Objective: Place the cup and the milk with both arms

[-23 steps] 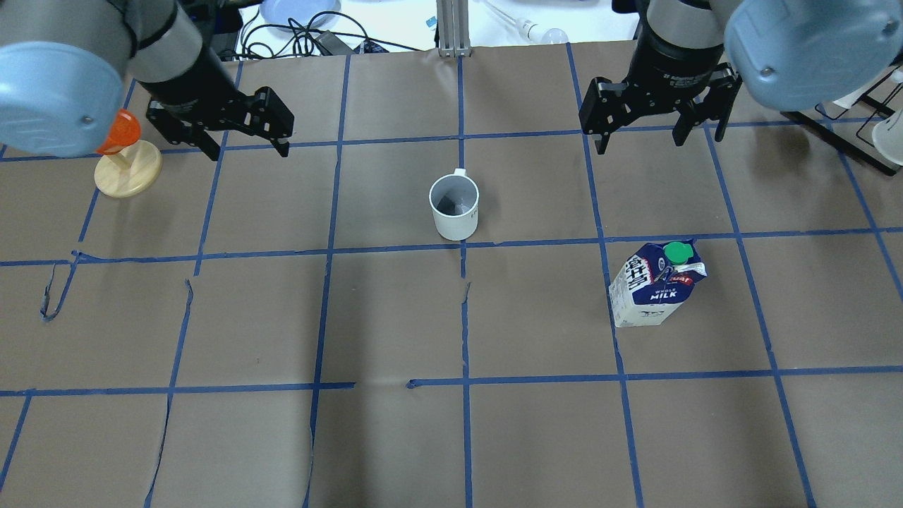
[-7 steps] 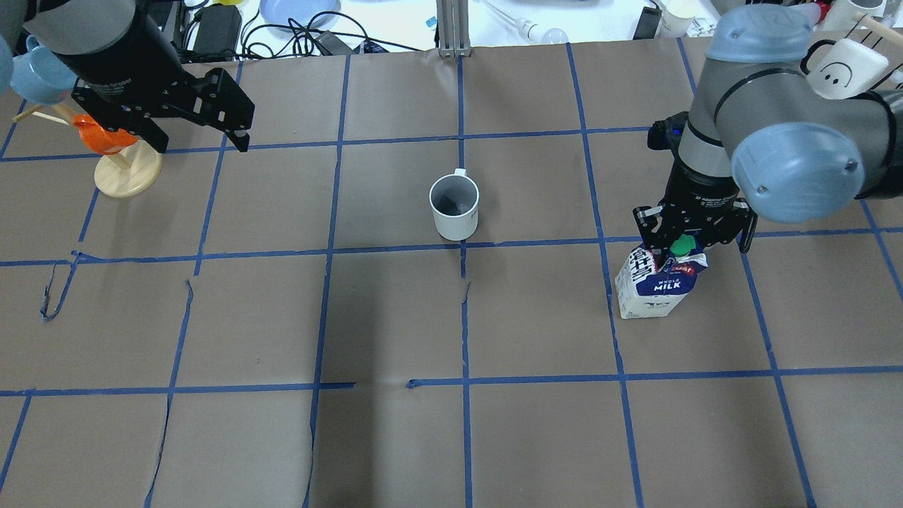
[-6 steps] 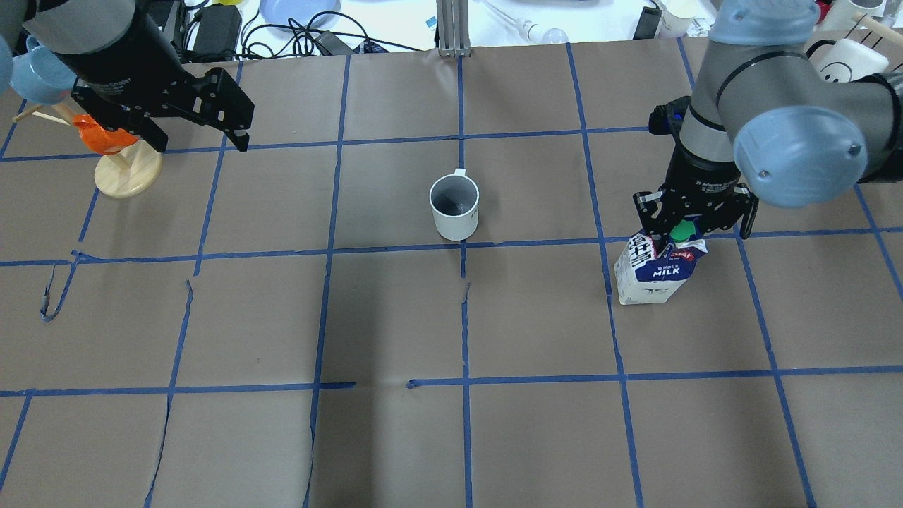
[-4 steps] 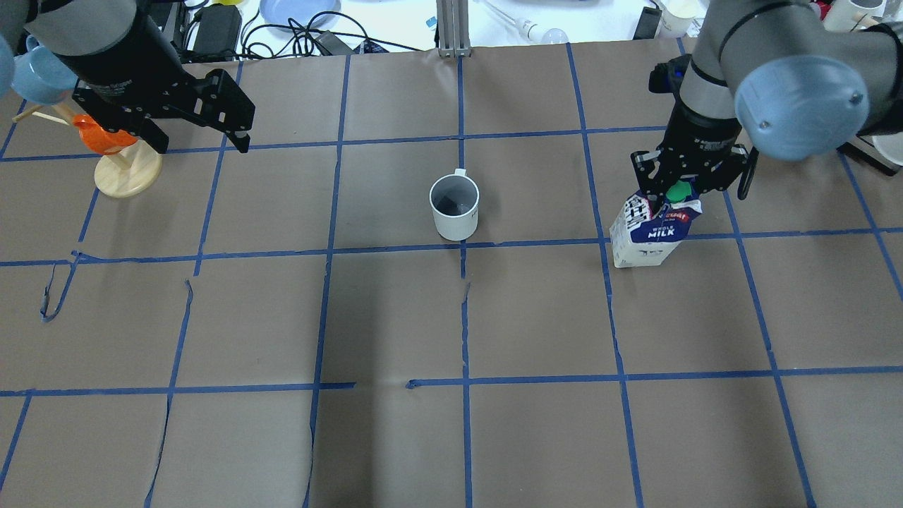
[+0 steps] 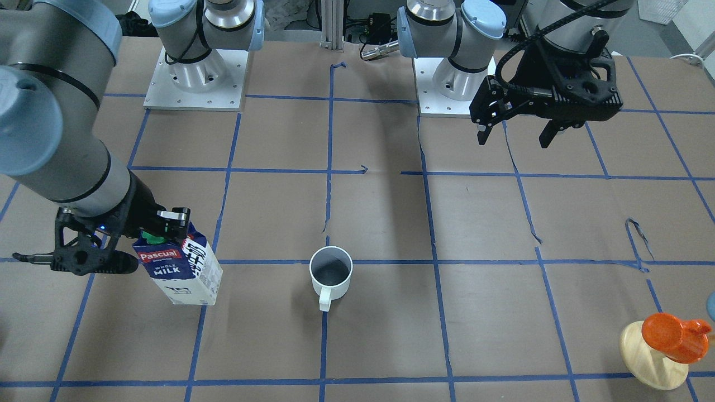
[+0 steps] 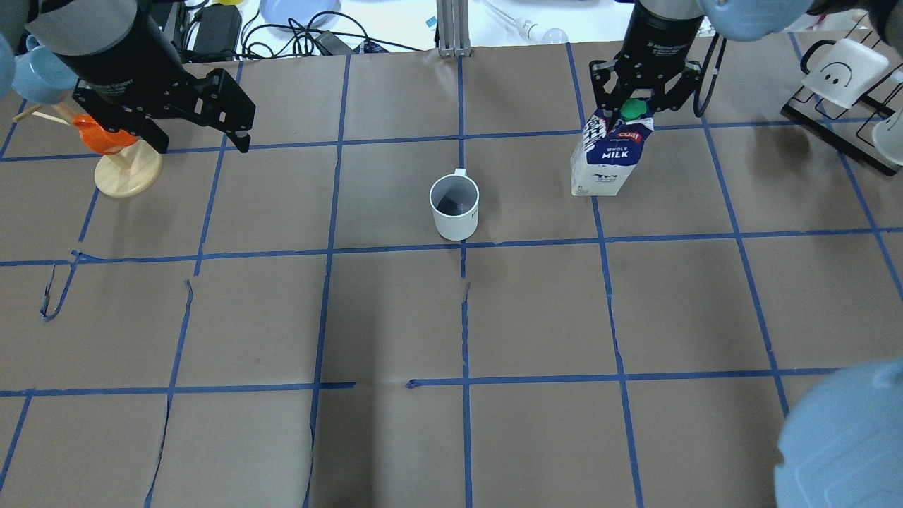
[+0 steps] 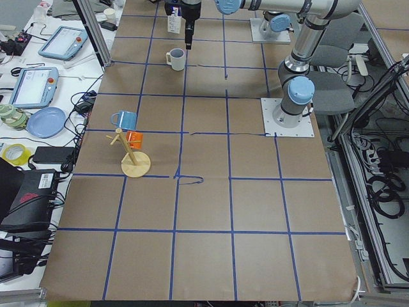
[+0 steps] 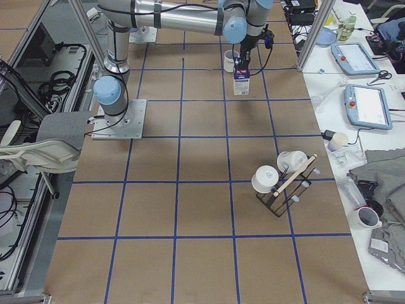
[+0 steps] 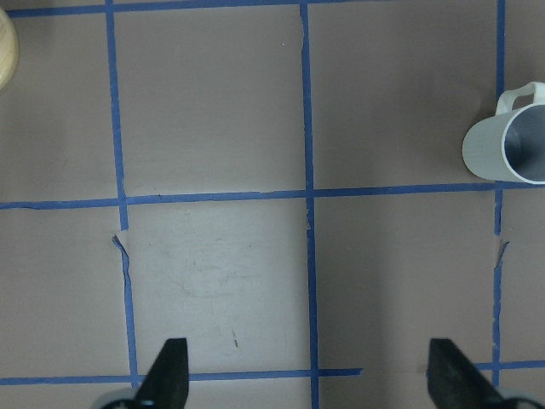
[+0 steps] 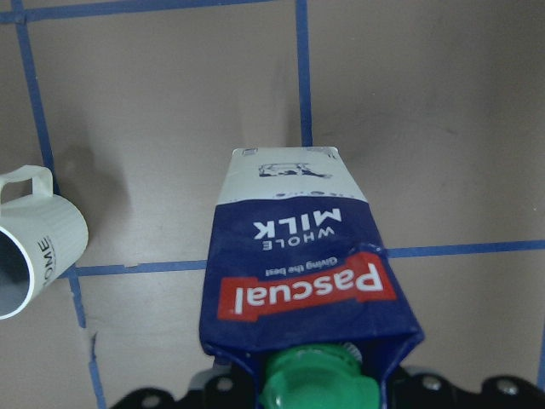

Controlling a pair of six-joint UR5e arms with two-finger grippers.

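Note:
Next, my right gripper sets the milk down upright on the table (image 5: 286, 291) (image 10: 140, 211) beside the white cup. The milk now hangs tilted beside that cup.
The white cup (image 6: 455, 207) stands upright near the table's middle, handle toward the far side. It also shows in the front view (image 5: 330, 272) and at the right edge of the left wrist view (image 9: 511, 145). My right gripper (image 6: 633, 113) is shut on the gable top of the milk (image 6: 607, 159), which hangs tilted to the right of the cup. The green cap and red label show in the right wrist view (image 10: 298, 273). I cannot tell if its base touches the table. My left gripper (image 6: 201, 144) is open and empty at the far left, well away from the cup.
A wooden mug tree (image 6: 127, 169) with an orange and a blue cup stands under my left arm. A black rack with white mugs (image 6: 843, 70) stands at the far right. Cables and a blue plate (image 6: 296, 10) lie beyond the far edge.
My right gripper has closed on the milk and carried it toward the far side and left, nearer the cup. The left arm and the cup have stayed still over the last second.

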